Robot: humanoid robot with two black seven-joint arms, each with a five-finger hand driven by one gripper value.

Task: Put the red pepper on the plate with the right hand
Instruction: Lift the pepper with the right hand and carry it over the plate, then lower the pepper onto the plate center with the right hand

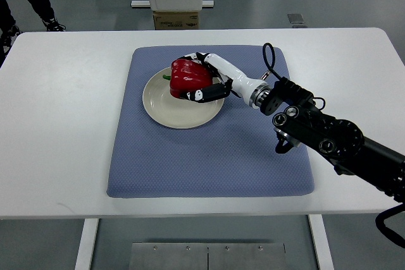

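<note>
My right gripper will release the red pepper just below the middle of the cream round plate [190, 106].
A red pepper [188, 76] with a green stem pointing left lies on the upper right part of a cream round plate [166, 107]. My right hand [201, 78] reaches in from the right and its white and black fingers wrap the pepper from behind and from the front. The pepper touches the plate or hovers just above it; I cannot tell which. The plate sits on a blue-grey mat [209, 156] in the middle of the white table [57, 124]. The left arm is out of view.
The black forearm [329, 134] crosses the mat's right side, with a cable looping above the wrist. Beyond the table stand a white pillar with a cardboard box [176, 20], and people's feet [54, 25] on the floor.
</note>
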